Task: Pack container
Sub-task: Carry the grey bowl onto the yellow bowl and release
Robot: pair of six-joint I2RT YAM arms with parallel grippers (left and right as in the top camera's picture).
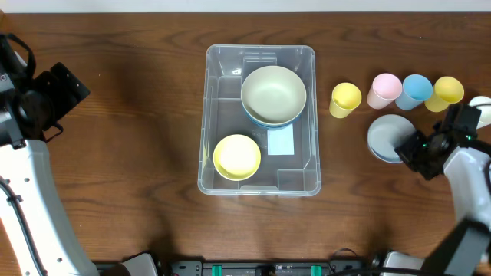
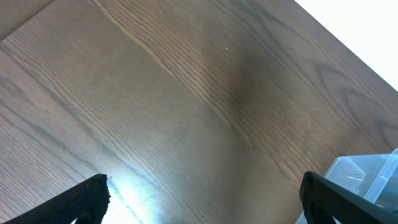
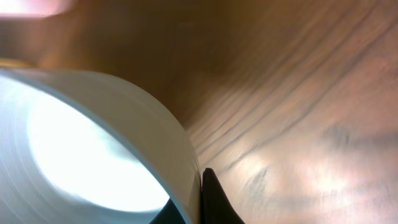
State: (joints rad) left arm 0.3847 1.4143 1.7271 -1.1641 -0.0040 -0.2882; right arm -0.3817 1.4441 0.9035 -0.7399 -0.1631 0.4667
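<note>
My right gripper has the grey-blue bowl. I will set it down inside the yellow bowl (image 1: 236, 156) in the clear plastic container.
The clear plastic container (image 1: 219, 77) stands mid-table. In it lie a pale green bowl (image 1: 273, 92) nested on a blue one, a yellow bowl (image 1: 236, 156) and a white label (image 1: 281, 141). To its right sits a grey-blue bowl (image 1: 386, 134). My right gripper (image 1: 410, 146) is shut on that bowl's rim. In the right wrist view the bowl's wall (image 3: 143, 124) is pinched in the gripper (image 3: 198, 186), one finger (image 3: 212, 199) outside and one inside. My left gripper (image 1: 65, 92) stands open at the far left over bare wood, its fingers (image 2: 93, 196) wide apart around nothing. A container corner (image 2: 367, 174) shows beside it.
Five upright cups stand in a row behind the grey-blue bowl: yellow (image 1: 345, 99), pink (image 1: 384, 90), blue (image 1: 415, 90), yellow and white (image 1: 446, 93). The dark wooden table (image 1: 138, 153) runs to the wall at the back.
</note>
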